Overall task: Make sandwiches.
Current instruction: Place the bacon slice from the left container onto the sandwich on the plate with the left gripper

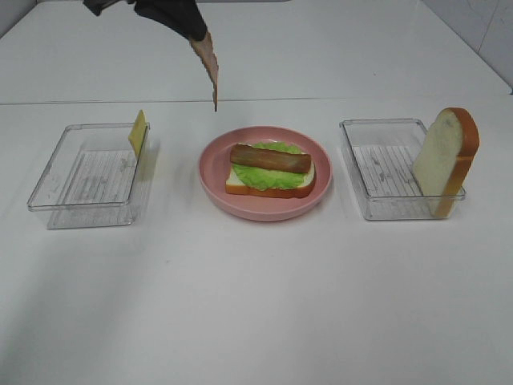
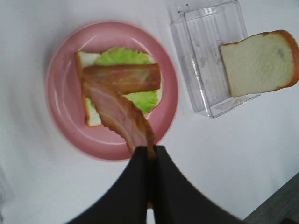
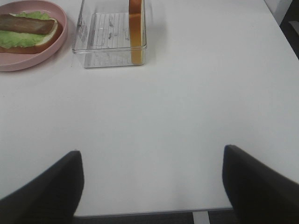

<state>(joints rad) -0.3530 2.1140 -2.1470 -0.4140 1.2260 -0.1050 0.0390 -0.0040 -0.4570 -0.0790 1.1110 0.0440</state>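
Observation:
The second bacon strip is to go lengthwise over the lettuce. It now dangles over the sandwich. Next, my left gripper lets go of it on top of the brown bacon strip [image 1: 268,157] [image 2: 121,78].
On the pink plate [image 1: 215,183] lies the partial sandwich [image 1: 270,169]: one bread slice, green lettuce and a brown bacon strip on top. My left gripper [image 1: 197,32] hangs above and behind the plate, shut on a second bacon strip [image 1: 211,66] that dangles from it. In the left wrist view this strip [image 2: 119,112] hangs from the shut gripper [image 2: 150,151] over the sandwich [image 2: 122,79]. A second bread slice [image 1: 445,156] leans in the right tray. A yellow cheese square [image 1: 138,131] leans in the left tray. My right gripper [image 3: 152,184] is open over bare table.
A clear plastic tray [image 1: 88,172] stands left of the plate and another [image 1: 381,172] stands right of it. In the right wrist view the right tray [image 3: 107,39] and plate [image 3: 32,60] lie ahead of the gripper. White table surrounds everything.

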